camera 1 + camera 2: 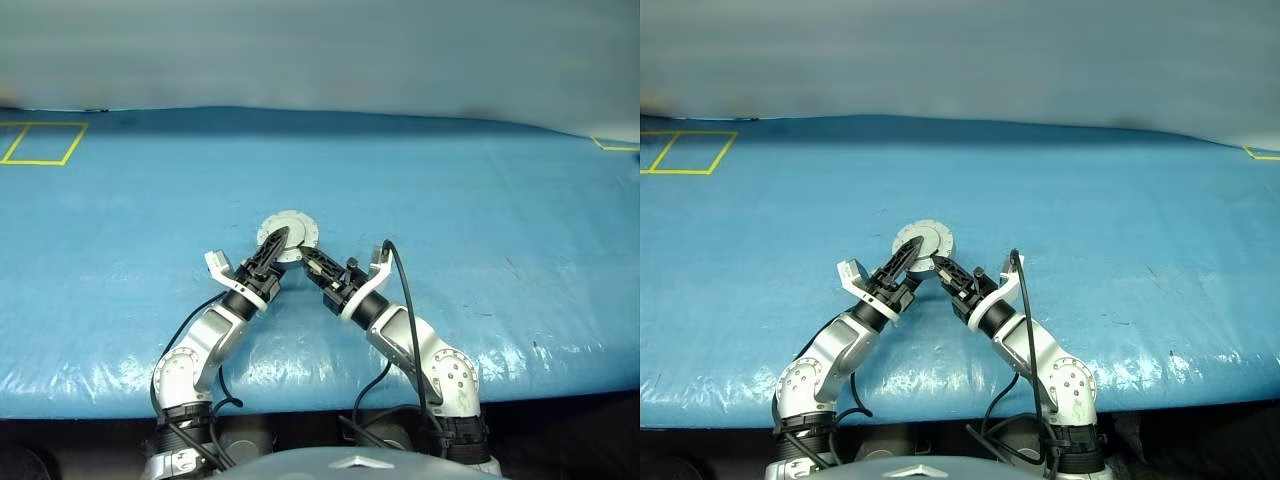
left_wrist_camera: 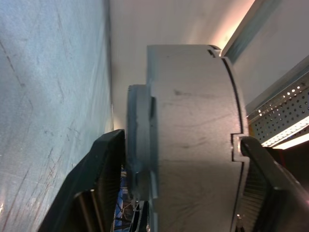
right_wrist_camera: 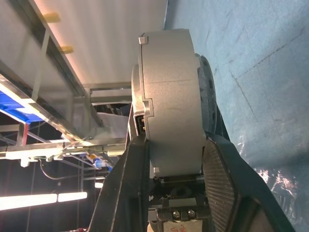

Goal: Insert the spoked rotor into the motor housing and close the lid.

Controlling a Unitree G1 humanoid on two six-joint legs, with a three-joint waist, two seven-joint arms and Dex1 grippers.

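Note:
I need to release the motor housing from my left gripper on the bare blue sheet (image 1: 280, 204) just beyond both grippers' fingers.
The motor housing (image 1: 288, 238), a round grey puck, hangs just above the blue table with a flat grey face toward the head camera. My left gripper (image 1: 276, 243) reaches it from the left, and its fingers (image 2: 101, 179) press on both sides of the grey casing (image 2: 193, 121). From the right comes my right gripper (image 1: 306, 256), shut across the casing (image 3: 169, 96) with a pad (image 3: 219, 179) on each side. A thinner grey layer (image 2: 138, 135) lies flat against one side of the casing; I cannot tell whether it is the lid. The spoked rotor is hidden.
The blue sheet covers the whole table (image 1: 480, 200), which runs wide to both sides. A yellow tape square (image 1: 45, 143) marks the far left and a yellow tape corner (image 1: 615, 146) the far right. The table's front edge (image 1: 320, 405) lies just below my arms.

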